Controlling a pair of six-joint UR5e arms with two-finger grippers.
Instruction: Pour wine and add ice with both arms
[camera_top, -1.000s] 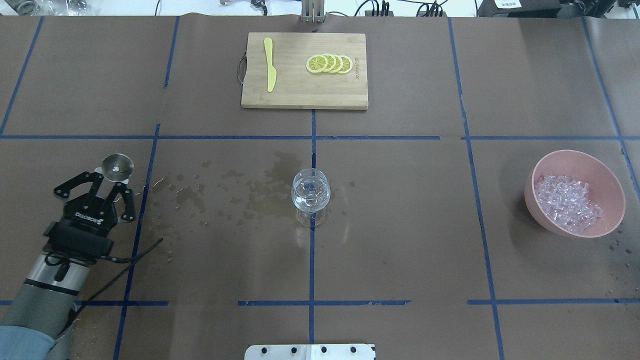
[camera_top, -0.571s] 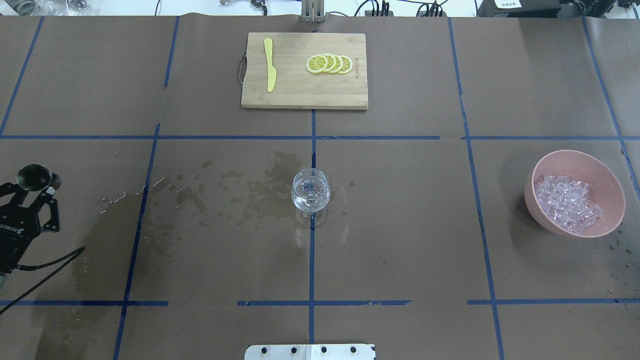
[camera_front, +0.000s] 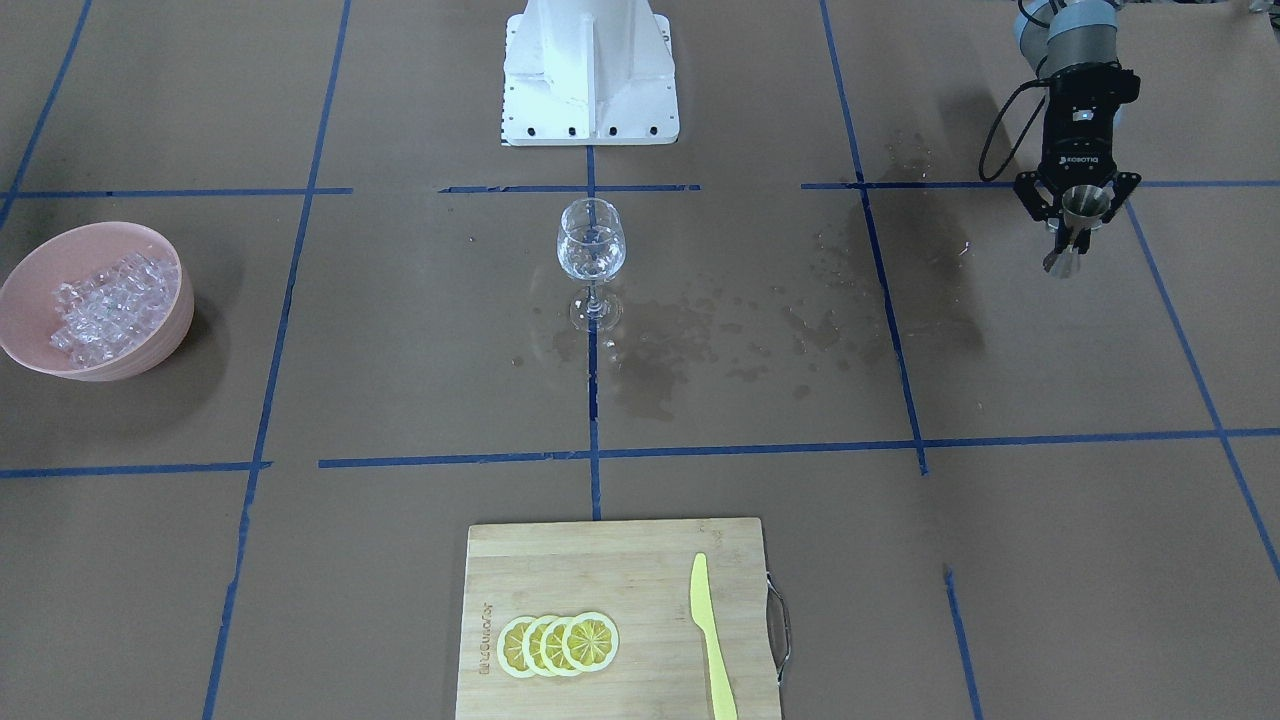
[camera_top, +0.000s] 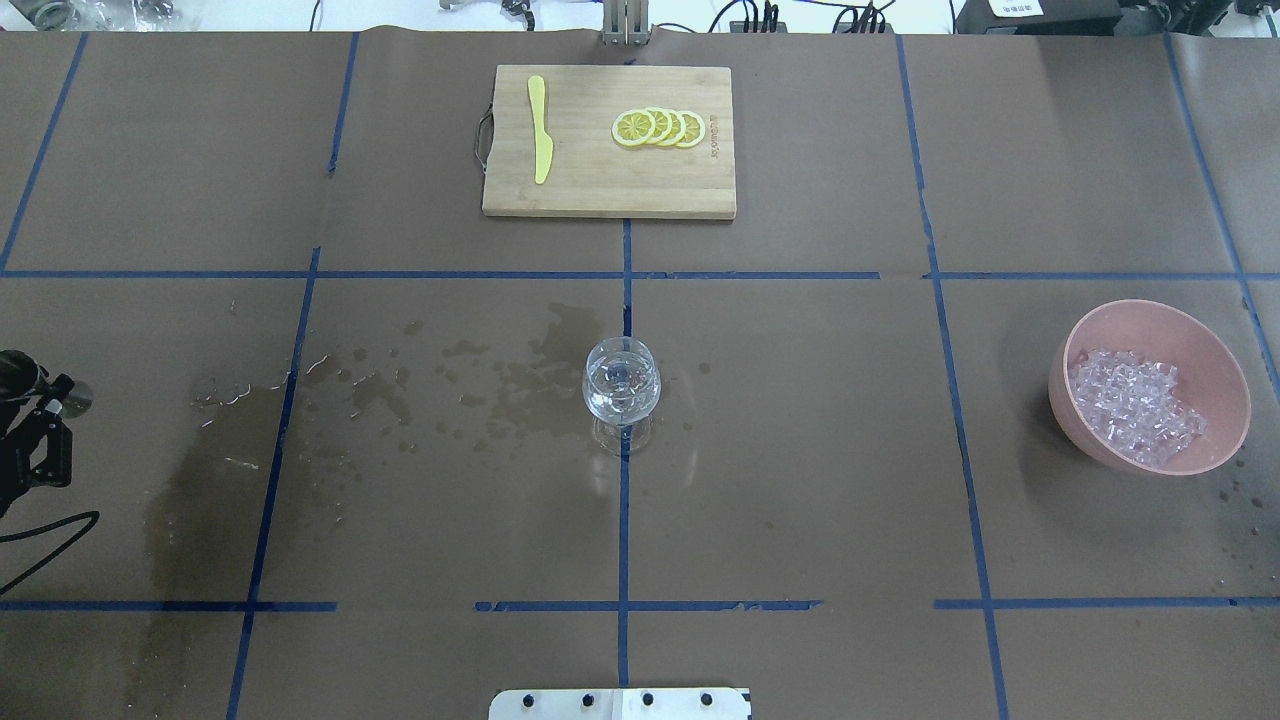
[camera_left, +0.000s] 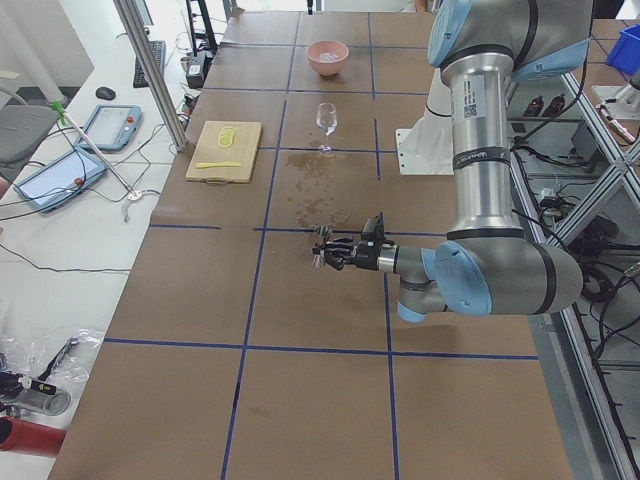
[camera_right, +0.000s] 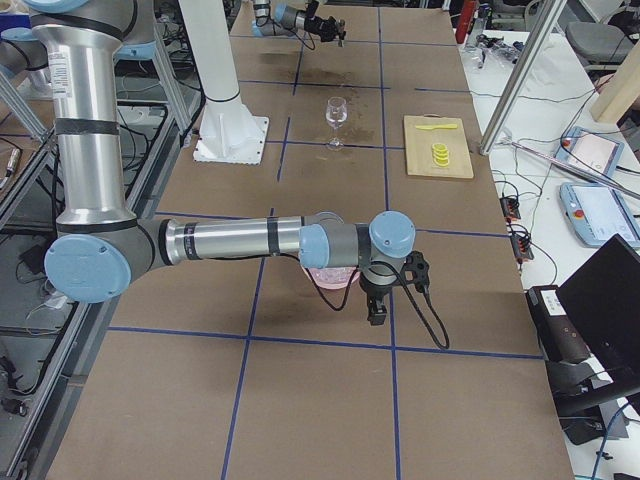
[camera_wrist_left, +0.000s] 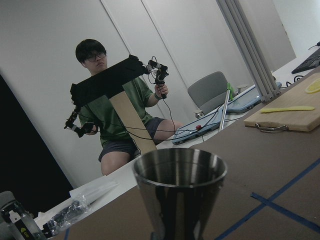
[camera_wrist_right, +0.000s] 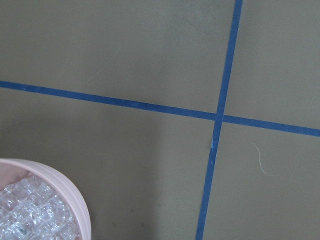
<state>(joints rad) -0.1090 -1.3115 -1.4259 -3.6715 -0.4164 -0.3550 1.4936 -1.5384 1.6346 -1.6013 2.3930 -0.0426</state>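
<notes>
Next, my left gripper releases the steel jigger on the table, just over the blue tape from the wet patches (camera_front: 963, 270).
My left gripper (camera_front: 1078, 200) is shut on a steel jigger (camera_front: 1070, 238) and holds it above the table, far to the left of the wine glass (camera_front: 591, 245). It sits at the left edge of the overhead view (camera_top: 30, 400). The jigger (camera_wrist_left: 180, 190) is tilted over the table, which slants in the left wrist view. The glass (camera_top: 621, 385) stands at the table's middle with clear wine in it. The ice (camera_top: 1135, 405) is heaped in a pink bowl (camera_top: 1150, 312). My right gripper (camera_right: 378, 303) shows only in the exterior right view, beside the bowl (camera_right: 330, 277); it is open.
A bamboo cutting board (camera_top: 590, 190) at the far side carries lemon slices (camera_top: 660, 128) and a yellow knife (camera_top: 540, 130). Wet patches (camera_top: 500, 385) darken the paper left of the glass. The white pedestal (camera_front: 590, 70) stands at the robot's side. An operator (camera_wrist_left: 115, 115) sits beyond the table.
My left gripper has moved left with the jigger, almost out of the overhead view. A wet patch shows where the arm was. The glass and the bowl have not moved.
</notes>
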